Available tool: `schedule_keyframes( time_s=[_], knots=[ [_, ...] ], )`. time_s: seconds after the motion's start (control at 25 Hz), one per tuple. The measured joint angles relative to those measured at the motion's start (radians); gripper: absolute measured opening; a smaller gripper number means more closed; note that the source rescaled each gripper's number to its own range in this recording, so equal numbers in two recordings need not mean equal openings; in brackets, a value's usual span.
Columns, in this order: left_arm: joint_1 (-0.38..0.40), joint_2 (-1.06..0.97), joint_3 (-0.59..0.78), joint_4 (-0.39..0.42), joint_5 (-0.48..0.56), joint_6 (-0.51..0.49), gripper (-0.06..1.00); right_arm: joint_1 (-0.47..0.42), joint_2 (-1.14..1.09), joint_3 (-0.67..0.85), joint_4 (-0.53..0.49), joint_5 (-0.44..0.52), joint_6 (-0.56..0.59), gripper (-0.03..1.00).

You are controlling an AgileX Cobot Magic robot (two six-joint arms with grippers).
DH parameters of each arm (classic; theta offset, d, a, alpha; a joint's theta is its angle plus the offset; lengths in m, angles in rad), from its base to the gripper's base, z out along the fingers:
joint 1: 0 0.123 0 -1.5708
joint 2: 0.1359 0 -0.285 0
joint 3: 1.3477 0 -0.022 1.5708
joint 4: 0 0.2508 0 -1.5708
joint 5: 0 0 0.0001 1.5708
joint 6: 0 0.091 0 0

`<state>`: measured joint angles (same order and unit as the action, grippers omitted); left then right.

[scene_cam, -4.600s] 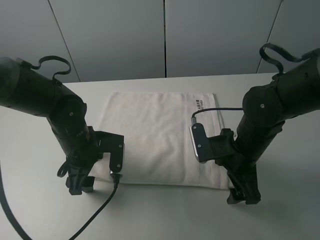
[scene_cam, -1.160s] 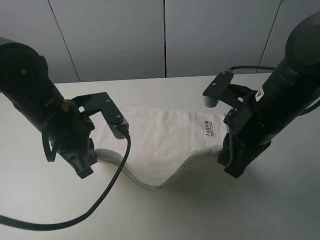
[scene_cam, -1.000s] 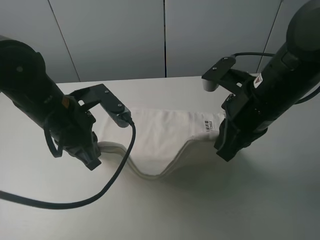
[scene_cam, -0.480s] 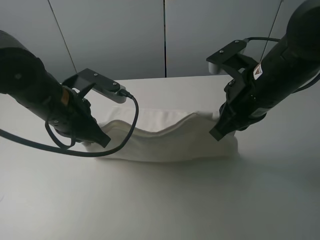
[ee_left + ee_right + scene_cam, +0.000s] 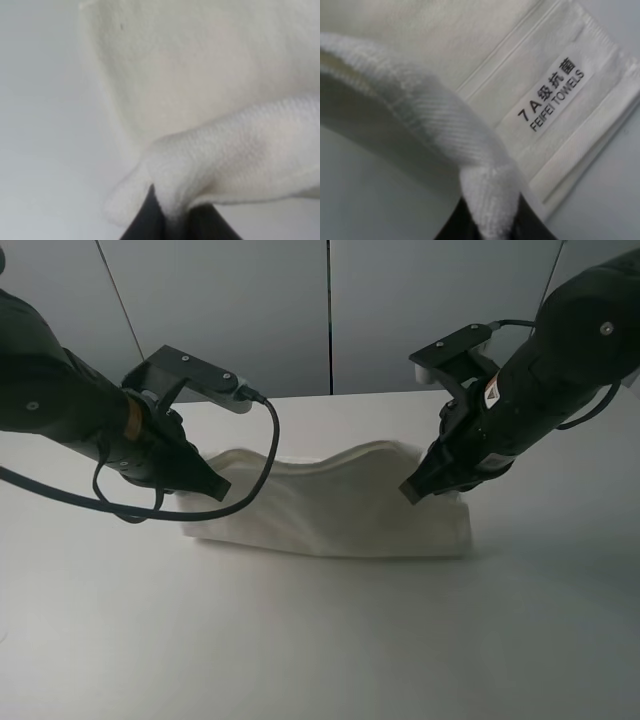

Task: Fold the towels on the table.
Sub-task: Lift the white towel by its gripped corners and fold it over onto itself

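Next, I release the white towel's lifted corner with my left gripper just short of the flat layer's far corner (image 5: 205, 446) (image 5: 75, 65).
The white towel (image 5: 330, 510) lies mid-table (image 5: 320, 640), its near edge lifted and carried over toward its far edge, sagging between the two arms. My left gripper (image 5: 215, 488) is shut on the towel's left corner. The left wrist view shows the cloth (image 5: 225, 150) bunched between the dark fingers (image 5: 142, 220). My right gripper (image 5: 415, 490) is shut on the right corner. In the right wrist view the hemmed corner (image 5: 470, 150) is pinched above the flat layer, and the printed label (image 5: 552, 95) on that layer's border band is in plain sight.
A black cable (image 5: 262, 475) loops from the left arm across the front of the towel's left part. Grey wall panels (image 5: 330, 310) stand behind the table's far edge. Bare white tabletop stretches in front of the towel and to both sides.
Both grippers have carried the towel's near edge further back. The hanging fold has swung back and the towel now lies doubled and narrower.
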<state>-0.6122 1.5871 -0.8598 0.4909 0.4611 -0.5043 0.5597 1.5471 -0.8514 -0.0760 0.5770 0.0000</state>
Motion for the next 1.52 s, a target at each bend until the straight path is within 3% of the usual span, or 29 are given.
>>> schedule_keyframes(
  time_s=[0.24, 0.4, 0.68, 1.0, 1.08, 1.16, 1.24, 1.32, 1.4, 1.52],
  knots=[
    [0.000, 0.000, 0.000, 0.195, -0.005, -0.178, 0.00, -0.002, 0.034, 0.000, -0.089, -0.050, 0.122, 0.00],
    [0.000, 0.016, 0.000, 0.268, -0.008, -0.221, 0.00, -0.002, 0.061, 0.000, -0.097, -0.078, 0.154, 0.00],
    [0.063, 0.091, 0.000, 0.307, -0.068, -0.258, 0.00, -0.002, 0.131, 0.000, -0.154, -0.161, 0.244, 0.00],
    [0.167, 0.102, 0.000, 0.350, -0.232, -0.295, 0.00, -0.056, 0.187, 0.000, -0.202, -0.277, 0.348, 0.00],
    [0.193, 0.102, 0.000, 0.355, -0.275, -0.296, 0.04, -0.062, 0.195, 0.000, -0.201, -0.308, 0.357, 0.00],
    [0.211, 0.102, 0.000, 0.376, -0.306, -0.296, 0.20, -0.062, 0.202, 0.000, -0.201, -0.331, 0.360, 0.01],
    [0.223, 0.102, 0.000, 0.401, -0.318, -0.299, 0.54, -0.064, 0.209, 0.000, -0.201, -0.352, 0.365, 0.18],
    [0.237, 0.102, 0.000, 0.411, -0.332, -0.301, 0.87, -0.068, 0.209, 0.000, -0.203, -0.367, 0.380, 0.57],
    [0.245, 0.102, 0.000, 0.413, -0.345, -0.301, 0.95, -0.070, 0.209, 0.000, -0.205, -0.377, 0.413, 0.89],
    [0.251, 0.102, 0.000, 0.424, -0.349, -0.301, 0.90, -0.070, 0.209, 0.000, -0.206, -0.379, 0.460, 0.99]
  ],
)
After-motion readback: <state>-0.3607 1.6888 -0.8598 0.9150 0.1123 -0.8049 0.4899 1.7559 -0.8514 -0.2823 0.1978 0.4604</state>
